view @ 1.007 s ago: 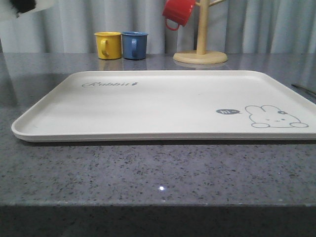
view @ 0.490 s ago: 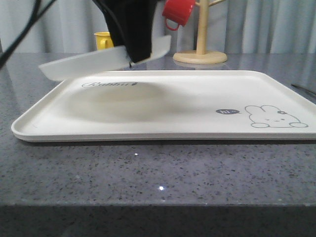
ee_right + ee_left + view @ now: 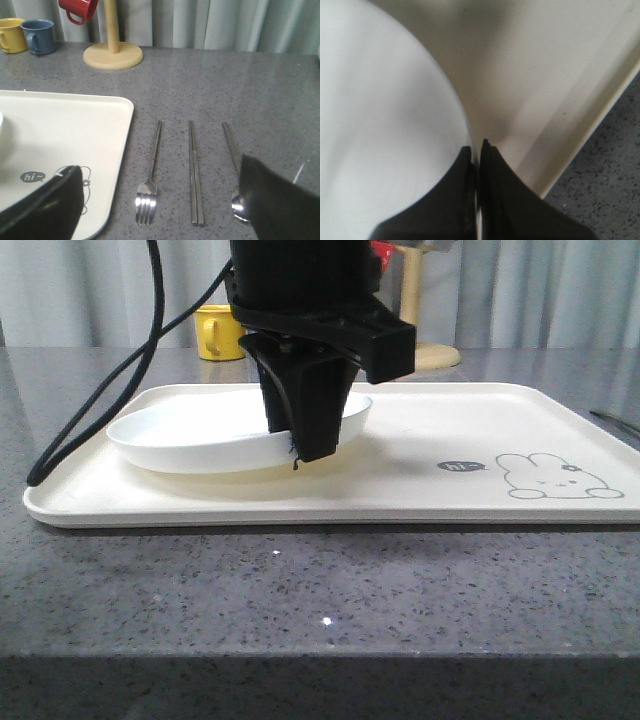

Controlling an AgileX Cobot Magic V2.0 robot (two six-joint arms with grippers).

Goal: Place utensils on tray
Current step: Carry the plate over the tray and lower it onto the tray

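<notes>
The robot's right gripper will next move to the fork's handle (image 3: 632, 428) (image 3: 153, 159), between the cream tray and the chopsticks, and close there.
The white plate (image 3: 195, 430) is low over the left half of the cream tray (image 3: 480, 502); I cannot tell whether it rests on it. My left gripper (image 3: 305, 452) is shut on the plate's front rim. In the left wrist view the black fingers (image 3: 495, 195) pinch the rim of the plate (image 3: 380, 125) above the tray (image 3: 535, 75). On the table right of the tray (image 3: 65, 125) lie the fork (image 3: 148, 192), the chopsticks (image 3: 194, 170) and the spoon (image 3: 233, 150), whose bowl is partly hidden. My right gripper (image 3: 159, 167) hangs open above them.
A yellow mug (image 3: 213, 332) and a blue mug (image 3: 39, 36) stand at the back of the grey stone table (image 3: 320, 590). A red mug (image 3: 79, 9) hangs on a wooden mug tree (image 3: 113, 52). The left arm's black cable (image 3: 100, 405) loops over the tray's left end.
A second ago the tray was bare. The left arm came in from the upper left with the plate and has lowered it over the tray's left half.
</notes>
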